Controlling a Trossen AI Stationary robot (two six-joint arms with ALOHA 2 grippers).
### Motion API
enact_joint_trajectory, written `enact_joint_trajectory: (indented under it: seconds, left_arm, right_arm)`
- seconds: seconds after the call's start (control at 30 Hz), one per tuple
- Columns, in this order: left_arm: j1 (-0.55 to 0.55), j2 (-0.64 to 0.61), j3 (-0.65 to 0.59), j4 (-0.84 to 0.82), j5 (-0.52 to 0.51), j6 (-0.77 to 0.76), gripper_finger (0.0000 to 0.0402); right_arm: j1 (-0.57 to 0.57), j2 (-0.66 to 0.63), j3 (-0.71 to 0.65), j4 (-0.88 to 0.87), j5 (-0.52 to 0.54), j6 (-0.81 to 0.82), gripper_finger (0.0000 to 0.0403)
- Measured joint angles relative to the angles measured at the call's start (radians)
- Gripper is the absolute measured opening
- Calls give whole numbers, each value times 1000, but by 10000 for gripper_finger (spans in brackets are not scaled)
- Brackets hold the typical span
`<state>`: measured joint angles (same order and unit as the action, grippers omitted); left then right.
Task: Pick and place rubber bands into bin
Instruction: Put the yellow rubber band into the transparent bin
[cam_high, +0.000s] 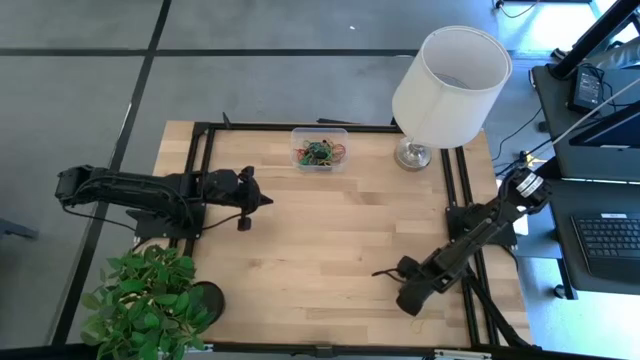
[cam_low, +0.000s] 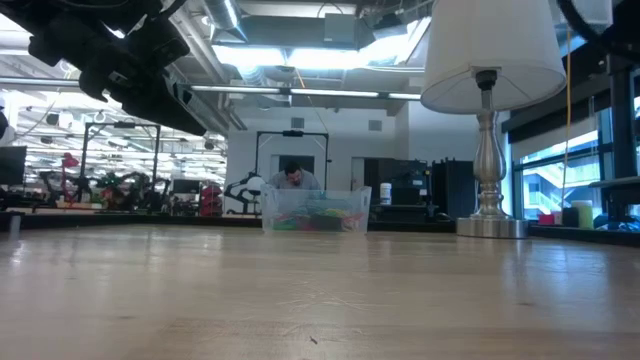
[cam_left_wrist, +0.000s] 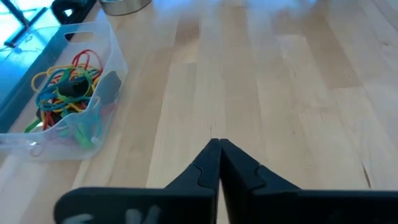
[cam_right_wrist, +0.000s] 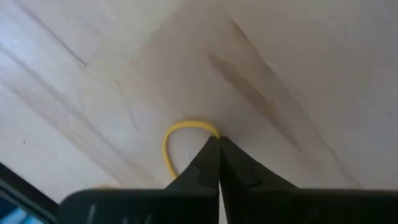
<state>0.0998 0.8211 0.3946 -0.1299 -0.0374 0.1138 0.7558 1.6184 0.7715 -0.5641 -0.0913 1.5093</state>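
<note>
Next, my right gripper lets go of the yellow rubber band on top of the coloured rubber bands in the clear bin (cam_high: 318, 153).
A yellow rubber band (cam_right_wrist: 169, 144) lies on the wooden table near its front right part, and my right gripper (cam_right_wrist: 218, 140) is shut on one end of it, pointing down; in the high view this gripper (cam_high: 414, 287) shows there too. The clear bin (cam_high: 320, 150) stands at the table's far middle and holds several coloured rubber bands (cam_left_wrist: 65, 84). At the table's left, my left gripper (cam_left_wrist: 218, 144) hangs shut above the wood with nothing in it, short of the bin (cam_left_wrist: 93, 118). My right gripper pinches the yellow band at the loop's curved end (cam_right_wrist: 208, 127) between its two fingertips. The fingers come from above, pointing steeply down. The rest of the loop (cam_right_wrist: 166, 155) lies slack on the table.
A white lampshade on a metal lamp (cam_high: 450, 75) stands at the far right, next to the bin. A potted plant (cam_high: 150, 300) sits at the near left corner. Black frame rails (cam_high: 465, 190) run along the table's edges. Bare wood lies between the two grippers.
</note>
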Motion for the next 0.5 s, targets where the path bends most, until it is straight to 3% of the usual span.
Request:
enact_joint_trajectory:
  seconds: [0.17, 0.33, 0.5]
  left_arm:
    - [0, 0, 0, 0, -1, 30, 1]
    - [0, 0, 0, 0, 0, 31, 6]
    - [0, 0, 0, 0, 0, 31, 7]
  right_arm:
    - [-88, 2, 26, -13, 3, -144, 2]
    - [-177, 6, 97, -54, 205, -335, 1]
    - [-283, 6, 197, -49, 253, -574, 1]
